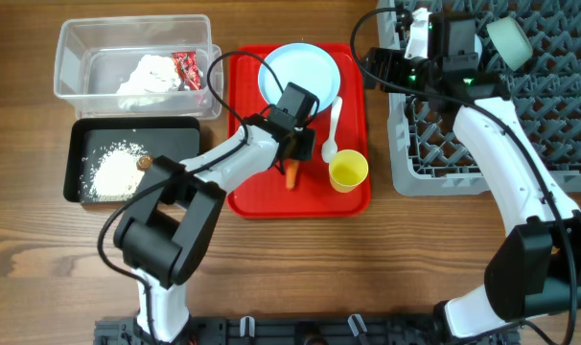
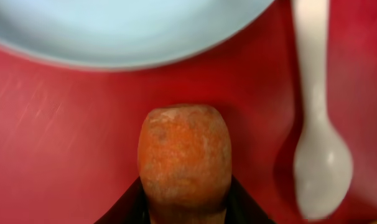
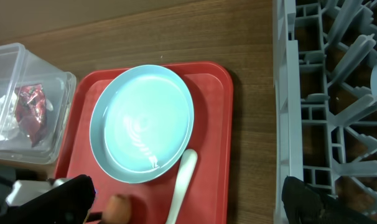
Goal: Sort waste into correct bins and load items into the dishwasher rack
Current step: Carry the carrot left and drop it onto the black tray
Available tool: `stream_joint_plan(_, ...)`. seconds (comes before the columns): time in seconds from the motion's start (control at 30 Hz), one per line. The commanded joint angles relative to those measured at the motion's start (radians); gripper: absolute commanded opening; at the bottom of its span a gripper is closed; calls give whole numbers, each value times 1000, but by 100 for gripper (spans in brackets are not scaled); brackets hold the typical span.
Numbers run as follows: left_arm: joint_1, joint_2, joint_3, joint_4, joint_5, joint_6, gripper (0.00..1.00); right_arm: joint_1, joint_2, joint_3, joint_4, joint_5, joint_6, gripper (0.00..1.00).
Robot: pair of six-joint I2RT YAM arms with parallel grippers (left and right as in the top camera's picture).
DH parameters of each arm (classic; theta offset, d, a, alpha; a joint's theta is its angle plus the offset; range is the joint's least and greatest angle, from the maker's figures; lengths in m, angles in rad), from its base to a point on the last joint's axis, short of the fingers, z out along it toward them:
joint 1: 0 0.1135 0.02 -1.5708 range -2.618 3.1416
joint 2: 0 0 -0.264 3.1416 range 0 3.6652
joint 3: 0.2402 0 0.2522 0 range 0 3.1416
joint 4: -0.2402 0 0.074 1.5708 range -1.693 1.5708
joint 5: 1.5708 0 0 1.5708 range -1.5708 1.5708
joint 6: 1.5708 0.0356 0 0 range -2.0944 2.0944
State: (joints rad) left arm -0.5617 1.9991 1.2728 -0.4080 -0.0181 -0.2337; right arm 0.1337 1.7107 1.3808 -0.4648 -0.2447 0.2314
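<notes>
Next, my left gripper lets go of the orange carrot in the black bin (image 1: pixel 151 149), next to the brown lump at the edge of the rice.
My left gripper (image 1: pixel 293 158) is shut on the orange carrot (image 1: pixel 291 176) low over the flat red tray (image 1: pixel 252 196). In the left wrist view the carrot (image 2: pixel 184 158) sits between the dark jaws (image 2: pixel 185 208). On the tray are the pale blue plate (image 1: pixel 298 72), the white spoon (image 1: pixel 333 129) and the yellow cup (image 1: pixel 349 171). My right gripper (image 1: pixel 412 40) is open and empty over the left edge of the grey dishwasher rack (image 1: pixel 434 163). A pale blue bowl (image 1: pixel 509 40) lies in the rack. The clear bin (image 1: pixel 75 48) holds tissue (image 1: pixel 151 75) and the red wrapper (image 1: pixel 188 69).
The black bin (image 1: pixel 80 144) holds white rice (image 1: pixel 113 168) and a brown lump (image 1: pixel 145 163). The right wrist view shows the plate (image 3: pixel 142 121), spoon (image 3: pixel 182 180), carrot (image 3: pixel 117 208), clear bin (image 3: pixel 58 87) and rack edge (image 3: pixel 285 93). Bare wood lies along the front.
</notes>
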Motion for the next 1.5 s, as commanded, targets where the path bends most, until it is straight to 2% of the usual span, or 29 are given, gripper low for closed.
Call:
stream_joint_plan(0.0, 38, -130, -10, -44, -25, -10, 9, -4, -5, 0, -2, 13, 4, 100)
stream_joint_plan(0.13, 91, -302, -10, -177, -47, -11, 5, -4, -5, 0, -1, 12, 4, 100)
stream_joint_plan(0.3, 187, -477, -10, -402, -161, -63, 4, -4, -5, 0, -1, 12, 5, 100)
stream_joint_plan(0.4, 296, -535, -10, -531, -209, -79, 5, -4, -5, 0, -1, 12, 8, 100)
stream_joint_plan(0.47, 426, -523, -12, -582, -212, -171, 4, -4, -5, 0, -1, 11, 8, 100)
stream_joint_plan(0.67, 688, -441, -13, -514, -211, -544, 4, -4, -5, 0, -4, 12, 7, 99)
stream_joint_plan(0.83, 710, -270, -13, -457, -227, -644, 4, -4, -5, 0, -8, 12, 7, 100)
stream_joint_plan(0.9, 710, -167, -13, -439, -264, -751, 4, -4, -5, 0, -11, 12, 6, 100)
stream_joint_plan(1.03, 710, -39, -13, -369, -263, -751, 4, -4, -5, 0, -17, 12, 6, 100)
stream_joint_plan(1.1, 710, -14, -13, -362, -259, -750, 15, -4, -5, 0, -17, 12, 5, 100)
stream_joint_plan(1.27, 710, -33, -8, -369, -260, -739, 26, -4, -5, 0, -14, 12, 5, 100)
stream_joint_plan(1.33, 710, -83, 6, -369, -259, -721, 39, -4, -5, 0, -14, 12, 5, 100)
stream_joint_plan(1.4, 705, -159, 31, -372, -248, -660, 60, -4, -5, 0, -14, 12, 5, 100)
stream_joint_plan(1.47, 697, -238, 45, -374, -233, -632, 73, -4, -5, 0, -12, 12, 5, 100)
